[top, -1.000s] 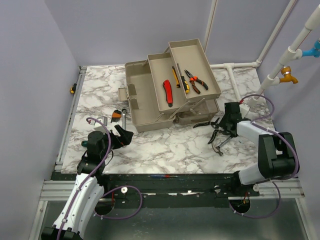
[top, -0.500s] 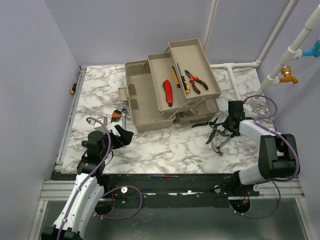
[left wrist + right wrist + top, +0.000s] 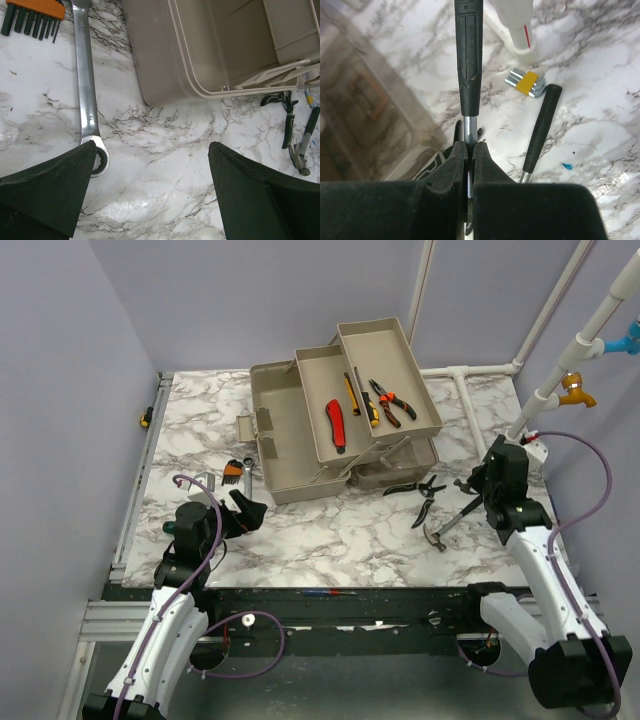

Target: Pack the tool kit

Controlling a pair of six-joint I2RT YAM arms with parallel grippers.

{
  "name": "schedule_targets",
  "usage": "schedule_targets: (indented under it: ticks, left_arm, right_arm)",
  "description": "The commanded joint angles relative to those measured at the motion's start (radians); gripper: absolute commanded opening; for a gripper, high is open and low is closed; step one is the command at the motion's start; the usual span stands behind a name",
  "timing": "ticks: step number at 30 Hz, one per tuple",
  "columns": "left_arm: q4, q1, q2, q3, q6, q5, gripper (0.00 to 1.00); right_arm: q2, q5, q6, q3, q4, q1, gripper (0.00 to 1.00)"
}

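Next, I let go of the hammer in my right gripper in the box's deep bottom compartment (image 3: 292, 457), next to the red cutter's tray.
The beige tool kit box (image 3: 300, 435) stands open mid-table with its trays (image 3: 385, 375) folded out. A red cutter (image 3: 335, 425), a yellow-handled tool (image 3: 352, 392) and orange pliers (image 3: 390, 403) lie in the trays. My right gripper (image 3: 480, 486) (image 3: 470, 145) hangs right of the box, shut on the metal shaft of a black-handled hammer (image 3: 470, 60). Below it another hammer (image 3: 447, 526) (image 3: 540, 130) and dark pliers (image 3: 420, 492) lie on the marble. My left gripper (image 3: 245, 510) (image 3: 152, 150) stands open over bare marble near the front left.
A long wrench (image 3: 86, 95) and an orange hex key set (image 3: 35, 7) lie left of the box. A yellow hex key set (image 3: 526, 82) lies by a white pipe (image 3: 520, 25). The smoky box lid (image 3: 365, 100) shows at left in the right wrist view.
My right gripper has shut on the hammer and swung right and up, away from the pliers and other hammer. The left arm has not moved.
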Motion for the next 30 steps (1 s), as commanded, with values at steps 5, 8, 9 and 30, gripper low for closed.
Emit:
schedule_targets:
  ticks: [5,8,9,30]
  left_arm:
    - [0.025,-0.001,-0.002,-0.010,0.012,0.007,0.96]
    - [0.026,-0.001,-0.003,-0.010,0.012,0.007,0.96]
    - [0.026,-0.001,-0.003,-0.010,0.011,0.007,0.96]
    - [0.031,-0.001,-0.009,-0.013,0.006,0.001,0.96]
  right_arm:
    - [-0.169,-0.223,-0.120,0.089,0.031,0.002,0.01]
    - [-0.159,-0.490,-0.144,0.132,0.097,0.002,0.01]
    - [-0.152,-0.558,-0.145,0.144,0.124,0.002,0.01]
    - [0.442,-0.541,-0.149,0.700,0.126,0.435,0.01]
